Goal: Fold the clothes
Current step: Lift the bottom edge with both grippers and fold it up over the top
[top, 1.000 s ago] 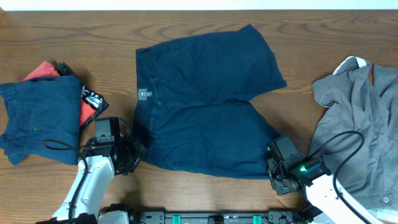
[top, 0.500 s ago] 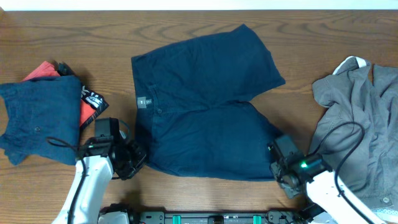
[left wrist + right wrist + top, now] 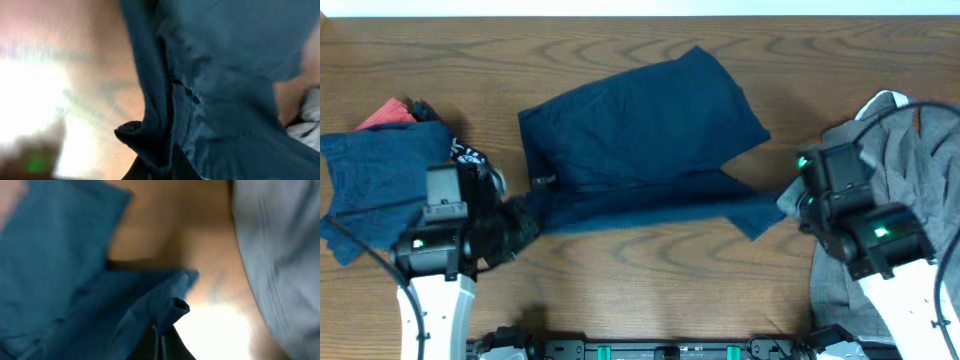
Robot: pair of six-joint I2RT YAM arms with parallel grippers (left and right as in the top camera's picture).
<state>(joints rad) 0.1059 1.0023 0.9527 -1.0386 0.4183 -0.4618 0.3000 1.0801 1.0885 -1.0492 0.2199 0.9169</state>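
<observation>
My right gripper needs to let go of the dark navy shorts' lifted corner on their slanted edge (image 3: 725,73), close to the far peak.
Dark navy shorts (image 3: 645,130) lie in the middle of the table, their near half lifted off the wood as a taut band (image 3: 650,207). My left gripper (image 3: 525,222) is shut on the band's left corner, seen close in the left wrist view (image 3: 160,150). My right gripper (image 3: 788,198) is shut on the right corner, seen in the right wrist view (image 3: 160,330). A folded navy garment (image 3: 385,185) lies at the left over a red one (image 3: 388,113). A grey garment (image 3: 900,170) lies at the right, also showing in the right wrist view (image 3: 280,245).
A small black printed tag (image 3: 468,155) lies beside the folded navy garment. The table's far edge (image 3: 640,12) runs along the top. Bare wood (image 3: 650,280) shows in front of the shorts.
Both grippers have risen and moved away from the near edge, lifting the shorts' near hem off the table and carrying it toward the far half. The shorts now look shorter from front to back.
</observation>
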